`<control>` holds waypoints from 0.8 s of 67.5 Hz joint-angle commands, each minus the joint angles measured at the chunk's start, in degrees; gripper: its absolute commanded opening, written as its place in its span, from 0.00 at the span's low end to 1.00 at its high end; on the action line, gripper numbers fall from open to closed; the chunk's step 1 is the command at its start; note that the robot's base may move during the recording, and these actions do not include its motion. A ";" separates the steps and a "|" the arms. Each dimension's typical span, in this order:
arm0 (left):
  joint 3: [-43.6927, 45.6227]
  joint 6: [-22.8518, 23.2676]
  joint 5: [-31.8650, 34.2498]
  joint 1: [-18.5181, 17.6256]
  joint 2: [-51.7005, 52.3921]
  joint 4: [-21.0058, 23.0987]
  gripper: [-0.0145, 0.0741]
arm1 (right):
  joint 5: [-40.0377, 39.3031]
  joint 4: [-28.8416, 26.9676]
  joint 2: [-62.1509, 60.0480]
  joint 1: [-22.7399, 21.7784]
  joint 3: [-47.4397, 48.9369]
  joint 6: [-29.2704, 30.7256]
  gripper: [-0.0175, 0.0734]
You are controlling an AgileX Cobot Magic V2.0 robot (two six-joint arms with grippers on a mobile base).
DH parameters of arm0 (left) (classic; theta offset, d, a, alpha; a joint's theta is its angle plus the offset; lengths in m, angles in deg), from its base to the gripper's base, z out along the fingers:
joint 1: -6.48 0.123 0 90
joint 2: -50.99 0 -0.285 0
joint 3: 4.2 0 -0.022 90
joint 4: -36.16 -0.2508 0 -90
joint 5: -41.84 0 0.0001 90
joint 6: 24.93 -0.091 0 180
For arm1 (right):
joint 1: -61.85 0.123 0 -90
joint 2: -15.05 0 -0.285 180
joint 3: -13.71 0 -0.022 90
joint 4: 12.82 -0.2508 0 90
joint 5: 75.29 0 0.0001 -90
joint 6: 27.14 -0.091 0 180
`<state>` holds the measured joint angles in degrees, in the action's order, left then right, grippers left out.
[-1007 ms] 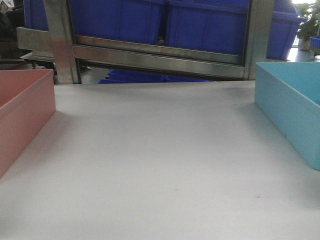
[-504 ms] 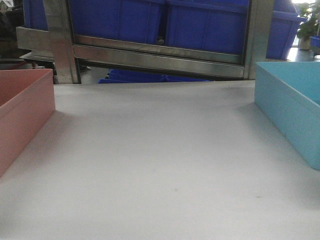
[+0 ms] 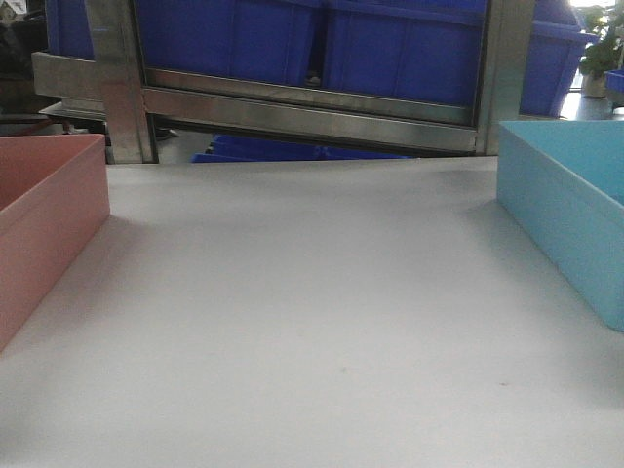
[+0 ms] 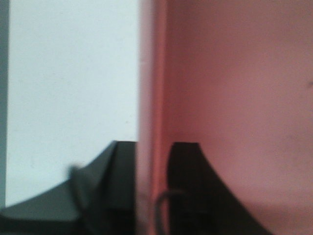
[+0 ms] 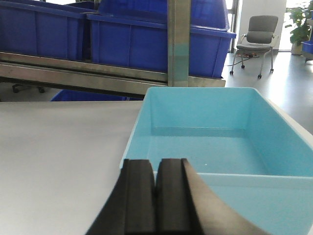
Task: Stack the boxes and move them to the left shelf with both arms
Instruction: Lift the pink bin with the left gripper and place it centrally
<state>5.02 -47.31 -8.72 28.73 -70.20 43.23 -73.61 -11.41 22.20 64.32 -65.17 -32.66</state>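
Observation:
The robot's left gripper will release the pink box on the middle of the grey tabletop (image 3: 298, 292), before the steel-framed rack.
The salmon pink box (image 3: 49, 210) sits at the table's left edge and the light blue box (image 3: 570, 210) at its right. In the left wrist view my left gripper (image 4: 154, 164) is shut on the pink box (image 4: 234, 98), with the box's side wall clamped between the two black fingers (image 4: 188, 191). My right gripper (image 5: 156, 169) is shut with its pads pressed together and nothing between them, just before the near left corner of the blue box (image 5: 215, 147). A steel-framed rack (image 3: 312, 107) stands behind the table; I cannot tell whether it is the left shelf.
Dark blue crates (image 3: 292, 39) fill the rack, and another lies under it. The grey tabletop (image 3: 312, 322) stretches between the two boxes. An office chair (image 5: 259, 32) and a plant stand on the floor at the far right.
In the front view the pink box has crept a few pixels to the right. The blue box has stayed where it was.

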 commanded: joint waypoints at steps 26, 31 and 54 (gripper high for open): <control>4.85 -0.12 -2.31 0.16 4.63 6.69 0.16 | -5.44 0.34 -1.06 -0.20 1.36 0.33 0.27; 7.62 -0.12 -5.41 -0.32 6.12 9.80 0.16 | -5.44 0.34 -1.06 -0.20 1.36 0.33 0.27; 11.49 13.45 -13.53 -9.25 15.15 14.15 0.16 | -5.44 0.34 -1.06 -0.20 1.36 0.33 0.27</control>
<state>14.22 -38.31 -21.82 22.08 -60.24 50.95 -73.61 -11.41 22.20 64.32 -65.17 -32.66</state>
